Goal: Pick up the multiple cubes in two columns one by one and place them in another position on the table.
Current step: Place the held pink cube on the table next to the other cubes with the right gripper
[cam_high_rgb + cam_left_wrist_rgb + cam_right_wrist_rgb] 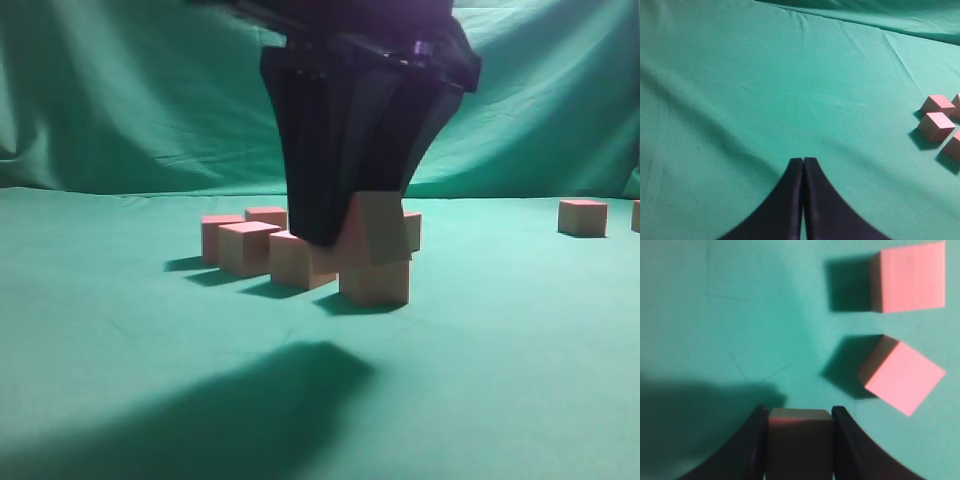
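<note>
Next, my right gripper releases the salmon-pink cube, now tilted just above the table beside another cube, on the teal table [368, 305] [811, 416] in front of the nearest cube of the cluster.
My right gripper [345, 232] is shut on one salmon-pink cube [382, 228] and holds it tilted, about a cube's height above the teal table [480, 360], just in front of another cube. In the right wrist view the held cube [800, 440] sits between the jaws [799, 412], with two cubes [912, 277] [902, 375] on the cloth ahead. Several more cubes [247, 248] stand in a cluster left of the gripper. My left gripper [803, 161] is shut and empty over bare cloth, and cubes [936, 125] lie at that view's right edge.
Two separate cubes [583, 217] stand at the far right of the table. A wrinkled green backdrop [120, 90] hangs behind. The right arm casts a large shadow [230, 410] on the near cloth.
</note>
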You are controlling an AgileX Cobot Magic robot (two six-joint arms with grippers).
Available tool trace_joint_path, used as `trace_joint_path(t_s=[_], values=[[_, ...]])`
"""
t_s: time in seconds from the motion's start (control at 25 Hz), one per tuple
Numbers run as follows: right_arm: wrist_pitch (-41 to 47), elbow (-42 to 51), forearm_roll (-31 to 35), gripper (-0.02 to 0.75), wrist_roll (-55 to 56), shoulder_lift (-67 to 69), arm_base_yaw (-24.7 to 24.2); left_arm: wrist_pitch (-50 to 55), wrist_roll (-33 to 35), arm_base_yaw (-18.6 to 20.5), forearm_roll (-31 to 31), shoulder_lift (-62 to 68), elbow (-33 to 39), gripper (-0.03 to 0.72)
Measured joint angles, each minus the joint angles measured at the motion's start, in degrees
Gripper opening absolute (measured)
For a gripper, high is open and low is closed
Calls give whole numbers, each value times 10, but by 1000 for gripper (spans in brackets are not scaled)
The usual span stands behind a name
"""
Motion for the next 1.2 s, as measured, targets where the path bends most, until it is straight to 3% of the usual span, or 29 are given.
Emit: trace_joint_path(t_s=[0.52, 0.88, 1.2], values=[[-30, 0, -43, 267, 48, 7, 0, 0, 0, 0, 0, 0, 0, 0], [-113, 75, -67, 267, 90, -20, 0, 0, 0, 0, 0, 0, 0, 0], [-146, 84, -74, 267, 90, -32, 0, 0, 0, 0, 0, 0, 0, 0]])
